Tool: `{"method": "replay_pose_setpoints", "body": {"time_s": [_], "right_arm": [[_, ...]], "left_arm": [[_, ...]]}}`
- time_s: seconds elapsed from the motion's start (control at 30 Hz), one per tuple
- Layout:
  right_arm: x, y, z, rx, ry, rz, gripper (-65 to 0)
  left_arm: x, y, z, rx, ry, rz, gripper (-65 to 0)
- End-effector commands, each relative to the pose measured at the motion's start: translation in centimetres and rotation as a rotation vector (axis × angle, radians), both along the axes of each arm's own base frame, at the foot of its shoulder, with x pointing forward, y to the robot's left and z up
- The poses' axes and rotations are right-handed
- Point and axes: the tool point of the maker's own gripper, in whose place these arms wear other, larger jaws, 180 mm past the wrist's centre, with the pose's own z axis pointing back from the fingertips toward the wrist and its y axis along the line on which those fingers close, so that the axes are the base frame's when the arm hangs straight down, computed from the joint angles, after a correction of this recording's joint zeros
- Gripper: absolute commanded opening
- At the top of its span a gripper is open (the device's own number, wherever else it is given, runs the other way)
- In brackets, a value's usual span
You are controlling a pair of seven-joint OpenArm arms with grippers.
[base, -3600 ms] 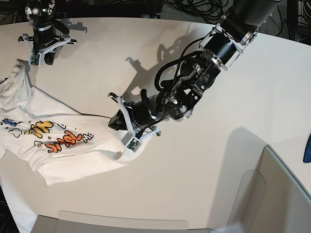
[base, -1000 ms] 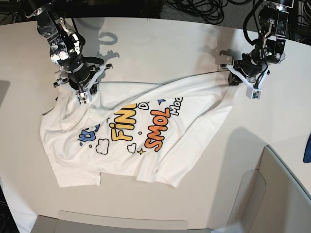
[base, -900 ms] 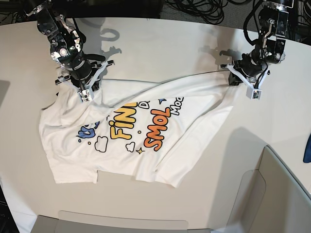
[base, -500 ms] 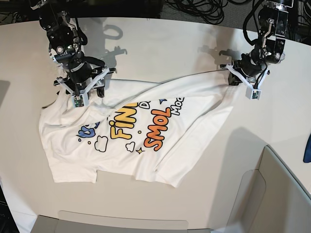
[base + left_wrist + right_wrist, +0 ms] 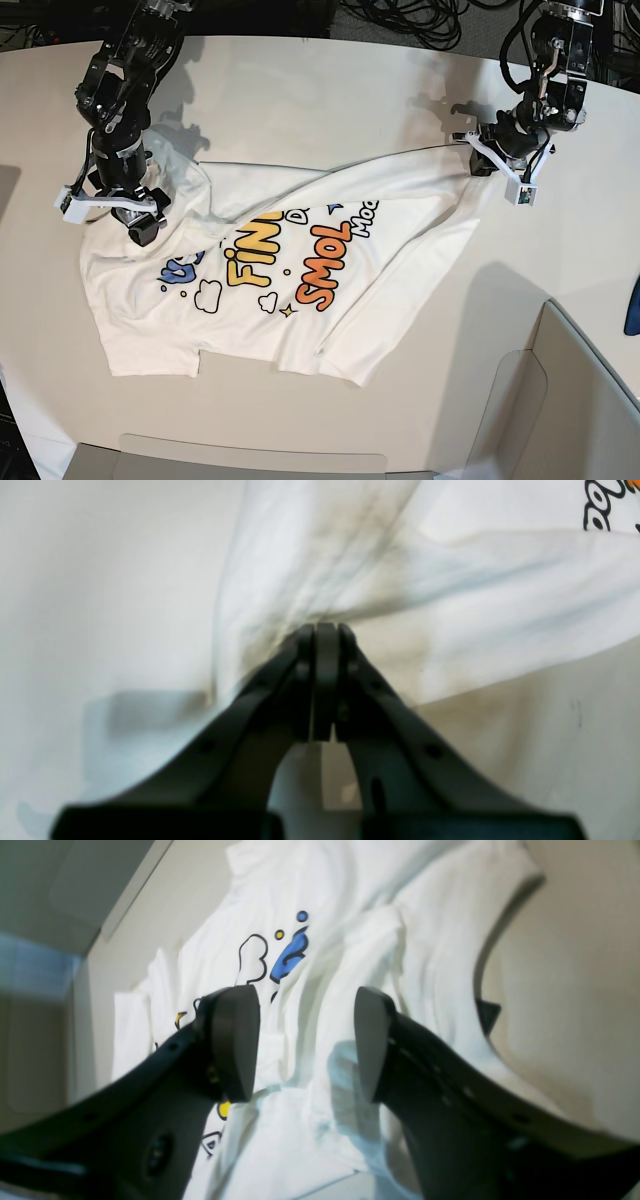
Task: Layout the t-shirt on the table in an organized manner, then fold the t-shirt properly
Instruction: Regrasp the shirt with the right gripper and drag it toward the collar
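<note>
Next, I close my right gripper on the folded-over edge [image 5: 203, 248] [image 5: 285, 1020] beside the blue print of the white t-shirt, because that fold still covers the lettering.
The white t-shirt [image 5: 300, 250] lies print-up and wrinkled on the off-white table [image 5: 330, 100], with one part folded over at the lower right. At its far right corner my left gripper [image 5: 482, 160] is shut on the cloth. The left wrist view shows that gripper [image 5: 326, 627] pinching a bunched fold of the t-shirt [image 5: 450, 595]. My right gripper [image 5: 110, 203] hovers open over the shirt's upper left part. In the right wrist view the right gripper [image 5: 305, 1040] has nothing between its fingers, and the t-shirt [image 5: 350, 965] lies below.
A grey panel [image 5: 570, 400] stands at the table's near right corner, and another grey panel [image 5: 250, 465] runs along the near edge. Cables [image 5: 400, 15] lie behind the table. A blue object [image 5: 632, 300] shows at the right edge.
My right gripper has opened and let go of the shirt's upper left part, then swung left and nearer. The released cloth has settled. The left gripper has kept its grip and moved right and farther away.
</note>
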Motion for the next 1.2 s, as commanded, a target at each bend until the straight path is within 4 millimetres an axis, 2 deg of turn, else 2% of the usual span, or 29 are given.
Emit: {"method": "replay_pose_setpoints", "body": {"time_s": [0.0,0.13,0.4,0.67,0.77,0.97,1.07,1.17], "right_arm": [[0.9,-0.4,1.6,-0.011,-0.060,-0.018,-34.3],[2.4,-0.1,0.6,0.044,-0.048,-0.036,-34.3],[5.2,1.2,-2.8,0.126,0.025,-0.014,-34.3],[6.3,1.5,-1.9,0.126,0.001,-0.004,-34.7],[6.9,1.7,-1.8,0.136,-0.001,0.002,-40.7],[8.0,3.1,-4.2,0.188,0.062,0.031,-65.0],[8.2,4.9,-4.4,0.179,0.072,0.083,-65.0],[7.4,6.1,-3.4,0.147,0.050,0.124,-65.0]], "left_arm": [[0.7,0.4,1.0,0.012,-0.038,-0.005,-65.0],[0.7,0.4,0.9,0.012,-0.036,-0.004,-65.0],[0.7,0.4,0.9,0.013,-0.036,-0.005,-65.0],[0.7,0.4,0.9,0.014,-0.035,-0.004,-65.0],[0.7,0.5,0.8,0.014,-0.034,-0.003,-65.0],[0.5,1.1,0.0,0.018,-0.014,0.014,-65.0],[0.5,1.1,0.0,0.018,-0.014,0.014,-65.0],[0.5,1.1,0.0,0.018,-0.014,0.014,-65.0]]}}
